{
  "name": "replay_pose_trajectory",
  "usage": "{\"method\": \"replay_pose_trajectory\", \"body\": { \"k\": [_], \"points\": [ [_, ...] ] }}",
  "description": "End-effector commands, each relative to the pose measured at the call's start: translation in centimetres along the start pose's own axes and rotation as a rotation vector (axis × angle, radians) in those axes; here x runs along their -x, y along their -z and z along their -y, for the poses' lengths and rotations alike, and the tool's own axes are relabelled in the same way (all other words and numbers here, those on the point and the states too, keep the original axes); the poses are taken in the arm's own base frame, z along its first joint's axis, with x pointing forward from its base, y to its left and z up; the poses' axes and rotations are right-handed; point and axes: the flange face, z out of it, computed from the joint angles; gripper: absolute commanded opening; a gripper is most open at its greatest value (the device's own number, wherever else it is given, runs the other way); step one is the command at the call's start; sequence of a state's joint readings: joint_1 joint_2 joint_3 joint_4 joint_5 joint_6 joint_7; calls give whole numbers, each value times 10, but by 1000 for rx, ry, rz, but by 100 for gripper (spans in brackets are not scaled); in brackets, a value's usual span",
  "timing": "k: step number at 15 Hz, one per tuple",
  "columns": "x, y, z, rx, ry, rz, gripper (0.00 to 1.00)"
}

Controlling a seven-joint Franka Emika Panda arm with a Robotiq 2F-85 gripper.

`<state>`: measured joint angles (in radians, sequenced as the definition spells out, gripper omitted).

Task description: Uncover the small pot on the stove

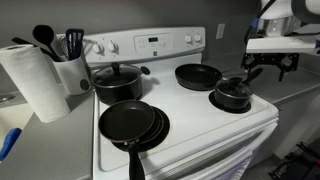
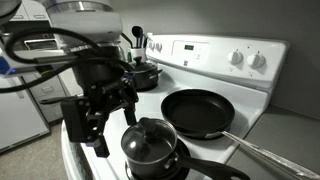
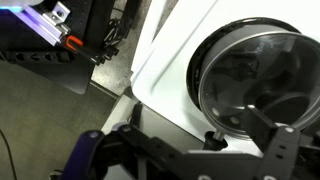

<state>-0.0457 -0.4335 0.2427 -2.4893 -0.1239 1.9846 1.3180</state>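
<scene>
Next, my gripper moves to the knob [image 1: 235, 80] [image 3: 286, 105] on the small pot's glass lid and closes there, because lifting the lid will uncover the pot.
The small pot [image 1: 232, 94] is black, carries a glass lid with a knob, and sits on the front burner of the white stove [image 1: 190, 115]. It also shows in an exterior view [image 2: 150, 147] and, with its lid, in the wrist view [image 3: 258, 78]. My gripper [image 1: 268, 68] is open and empty. It hangs beside the pot, just off the stove's edge and slightly above lid height, without touching it. It is seen in an exterior view [image 2: 100, 115], and its fingers frame the bottom of the wrist view [image 3: 190, 152].
A larger lidded pot [image 1: 118, 80] stands on a back burner and a frying pan [image 1: 198, 75] on the other. Another frying pan [image 1: 133, 123] occupies the other front burner. A paper towel roll [image 1: 35, 80] and a utensil holder [image 1: 70, 65] stand on the counter.
</scene>
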Motion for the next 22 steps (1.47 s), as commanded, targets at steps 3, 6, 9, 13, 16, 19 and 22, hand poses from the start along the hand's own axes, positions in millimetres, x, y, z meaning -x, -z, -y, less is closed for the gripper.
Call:
{"method": "replay_pose_trajectory", "body": {
  "k": [3,6,9,13,16,19,22],
  "points": [
    [-8,-4,23,-35,-251,77,100],
    [-9,-16,35,-40,-384,69,100],
    [-13,-32,48,-36,-481,78,100],
    [-18,-28,67,-51,-556,96,100],
    [-19,-13,77,-52,-537,101,100],
    [-18,3,88,-78,-511,86,100],
    [-19,12,96,-104,-503,62,100]
  ]
}}
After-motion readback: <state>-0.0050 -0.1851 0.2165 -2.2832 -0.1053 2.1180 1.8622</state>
